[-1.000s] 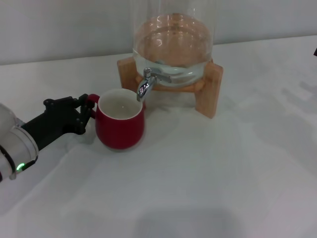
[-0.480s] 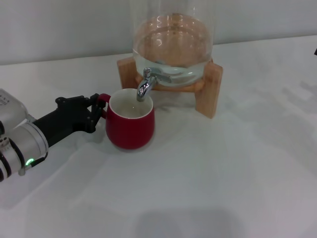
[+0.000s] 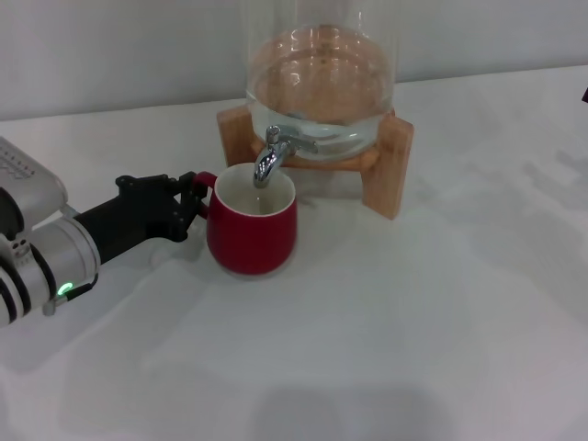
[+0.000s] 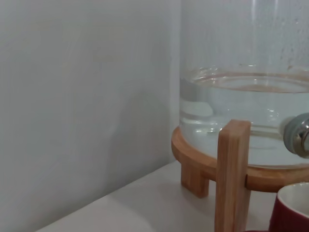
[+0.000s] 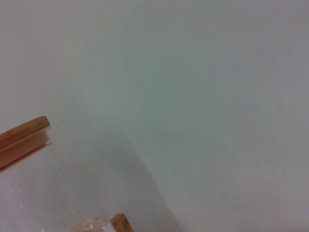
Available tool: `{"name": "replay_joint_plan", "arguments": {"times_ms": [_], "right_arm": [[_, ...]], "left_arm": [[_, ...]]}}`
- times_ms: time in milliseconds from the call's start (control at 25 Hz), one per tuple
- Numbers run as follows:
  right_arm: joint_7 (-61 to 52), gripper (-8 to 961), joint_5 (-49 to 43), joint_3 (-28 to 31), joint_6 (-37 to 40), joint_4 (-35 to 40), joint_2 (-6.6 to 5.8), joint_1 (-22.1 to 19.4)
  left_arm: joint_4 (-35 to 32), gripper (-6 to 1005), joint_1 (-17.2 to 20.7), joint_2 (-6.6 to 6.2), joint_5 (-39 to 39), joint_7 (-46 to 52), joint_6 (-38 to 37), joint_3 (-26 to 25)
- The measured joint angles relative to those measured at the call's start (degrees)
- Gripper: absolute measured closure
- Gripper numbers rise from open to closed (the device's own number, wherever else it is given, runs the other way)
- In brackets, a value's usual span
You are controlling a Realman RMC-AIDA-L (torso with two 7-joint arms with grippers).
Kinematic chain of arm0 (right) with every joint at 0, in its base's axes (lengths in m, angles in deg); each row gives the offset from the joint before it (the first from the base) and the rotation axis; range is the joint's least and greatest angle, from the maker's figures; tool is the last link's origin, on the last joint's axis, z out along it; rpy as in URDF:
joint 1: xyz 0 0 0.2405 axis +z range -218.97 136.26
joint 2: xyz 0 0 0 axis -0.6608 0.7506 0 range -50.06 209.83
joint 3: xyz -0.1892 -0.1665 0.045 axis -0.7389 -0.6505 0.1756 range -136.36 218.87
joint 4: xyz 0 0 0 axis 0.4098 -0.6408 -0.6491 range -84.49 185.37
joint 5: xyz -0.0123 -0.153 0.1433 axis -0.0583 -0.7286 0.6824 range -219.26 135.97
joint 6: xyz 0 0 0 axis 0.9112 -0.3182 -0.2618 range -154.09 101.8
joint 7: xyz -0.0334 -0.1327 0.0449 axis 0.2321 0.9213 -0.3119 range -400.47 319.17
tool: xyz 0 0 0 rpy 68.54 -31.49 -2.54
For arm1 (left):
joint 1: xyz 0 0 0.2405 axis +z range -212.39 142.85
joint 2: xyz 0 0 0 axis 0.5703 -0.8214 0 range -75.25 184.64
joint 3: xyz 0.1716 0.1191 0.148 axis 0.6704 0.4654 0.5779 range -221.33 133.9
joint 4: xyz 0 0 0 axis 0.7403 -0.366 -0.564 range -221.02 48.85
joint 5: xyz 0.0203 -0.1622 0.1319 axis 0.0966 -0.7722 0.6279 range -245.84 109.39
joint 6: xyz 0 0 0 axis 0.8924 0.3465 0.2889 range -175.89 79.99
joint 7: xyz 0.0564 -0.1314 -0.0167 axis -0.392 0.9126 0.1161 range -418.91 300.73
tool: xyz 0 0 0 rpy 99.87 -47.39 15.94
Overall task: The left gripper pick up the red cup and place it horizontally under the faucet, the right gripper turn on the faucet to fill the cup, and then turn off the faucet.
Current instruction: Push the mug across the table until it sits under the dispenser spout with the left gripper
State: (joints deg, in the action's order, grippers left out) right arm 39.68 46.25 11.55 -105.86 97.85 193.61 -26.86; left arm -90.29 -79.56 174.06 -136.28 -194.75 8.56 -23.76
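Note:
My left gripper is going to let go of the red cup on the white table (image 3: 256, 278), under the spout of the chrome faucet.
The red cup (image 3: 251, 230) is held upright just above the white table, its open mouth right under the chrome faucet (image 3: 268, 157) of the glass dispenser (image 3: 320, 78). My left gripper (image 3: 195, 202) is shut on the cup's small handle, reaching in from the left. In the left wrist view the cup's rim (image 4: 292, 212) shows low at the edge, below the faucet (image 4: 298, 136) and beside the dispenser's wooden stand (image 4: 232, 174). The right gripper is out of view.
The dispenser rests on a wooden stand (image 3: 388, 165) at the back of the table (image 3: 413, 322), close to the wall. The right wrist view shows only part of the wooden stand (image 5: 24, 137) and table surface.
My left gripper has slid the red cup to the right, from left of the faucet to directly under the spout.

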Motion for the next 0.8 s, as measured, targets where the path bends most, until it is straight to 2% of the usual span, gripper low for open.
{"name": "replay_joint_plan", "arguments": {"times_ms": [240,440,800], "right_arm": [[0.0,187,0.0,0.0,0.0,0.0,0.0,0.0],[0.0,187,0.0,0.0,0.0,-0.1,0.0,0.1],[0.3,188,0.5,0.0,0.0,-0.2,-0.05,0.0]], "left_arm": [[0.0,867,-1.0,-0.02,0.6,1.0,-0.3,1.1],[-0.2,867,-2.1,0.11,0.7,3.5,-1.5,4.9],[-0.5,868,-1.8,0.17,0.5,3.6,-1.5,5.2]]}}
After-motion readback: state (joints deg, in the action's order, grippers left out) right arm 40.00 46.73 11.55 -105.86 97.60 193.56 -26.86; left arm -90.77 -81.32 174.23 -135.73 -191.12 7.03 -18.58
